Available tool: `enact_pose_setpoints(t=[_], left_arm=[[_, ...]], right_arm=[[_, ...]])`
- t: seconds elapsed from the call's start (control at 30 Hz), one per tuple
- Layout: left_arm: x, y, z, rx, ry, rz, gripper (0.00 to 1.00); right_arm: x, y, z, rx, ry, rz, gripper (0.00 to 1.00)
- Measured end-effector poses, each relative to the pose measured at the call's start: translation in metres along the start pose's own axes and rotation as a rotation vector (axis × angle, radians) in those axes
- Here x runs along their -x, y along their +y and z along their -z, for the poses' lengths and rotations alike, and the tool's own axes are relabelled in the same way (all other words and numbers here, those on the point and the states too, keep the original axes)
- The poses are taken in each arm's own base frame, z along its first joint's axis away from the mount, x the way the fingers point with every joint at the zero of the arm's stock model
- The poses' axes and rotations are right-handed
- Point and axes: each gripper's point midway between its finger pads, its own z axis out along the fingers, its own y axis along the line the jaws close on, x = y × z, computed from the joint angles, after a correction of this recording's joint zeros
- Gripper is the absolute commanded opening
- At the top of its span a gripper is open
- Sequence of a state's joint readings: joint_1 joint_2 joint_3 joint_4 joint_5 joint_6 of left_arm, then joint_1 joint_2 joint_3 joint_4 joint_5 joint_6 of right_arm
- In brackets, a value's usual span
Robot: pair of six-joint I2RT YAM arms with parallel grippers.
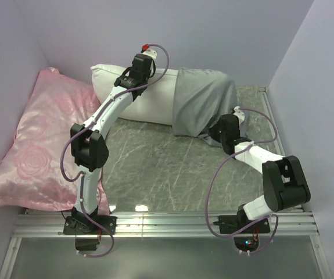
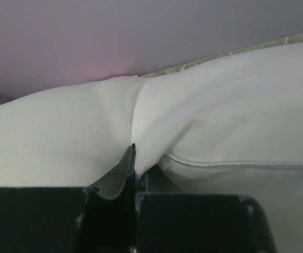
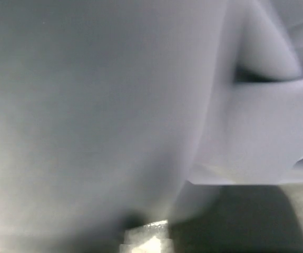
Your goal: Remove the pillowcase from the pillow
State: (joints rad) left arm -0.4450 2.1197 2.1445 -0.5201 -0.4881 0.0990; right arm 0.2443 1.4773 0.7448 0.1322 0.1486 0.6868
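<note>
My left gripper will let go of the white pillow on the grey marble [image 1: 165, 121] beside the pink pillow, clear of the back wall.
The white pillow [image 1: 152, 99] lies across the back of the table, and the grey pillowcase [image 1: 203, 104] covers its right end. My left gripper [image 1: 122, 81] sits on the pillow's bare left part. In the left wrist view this gripper [image 2: 133, 168] is shut, with a fold of the white pillow [image 2: 220, 116] pinched between its fingers. My right gripper [image 1: 212, 135] is at the lower edge of the pillowcase. Grey pillowcase cloth [image 3: 88, 105] fills the right wrist view and hides the fingers, so their state does not show.
A shiny pink rose-patterned pillow [image 1: 45, 139] lies along the left wall. The table top [image 1: 155, 168] is grey marble. Walls close in the back and both sides. An aluminium rail [image 1: 167, 224] runs along the near edge by the arm bases.
</note>
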Motion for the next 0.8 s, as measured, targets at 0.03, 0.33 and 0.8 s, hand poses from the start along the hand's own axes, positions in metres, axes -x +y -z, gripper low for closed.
enact_pose_setpoints(t=[0.03, 0.33, 0.8], left_arm=[[0.0, -0.001, -0.001, 0.0, -0.003, -0.002, 0.0], [0.002, -0.001, -0.004, 0.008, -0.024, -0.008, 0.0], [0.014, -0.006, 0.001, -0.023, -0.069, 0.013, 0.0]], right_arm=[[0.006, 0.003, -0.001, 0.011, -0.025, -0.007, 0.02], [0.063, 0.006, 0.053, 0.022, -0.183, -0.101, 0.0], [0.223, 0.039, 0.269, 0.157, -0.581, -0.183, 0.0]])
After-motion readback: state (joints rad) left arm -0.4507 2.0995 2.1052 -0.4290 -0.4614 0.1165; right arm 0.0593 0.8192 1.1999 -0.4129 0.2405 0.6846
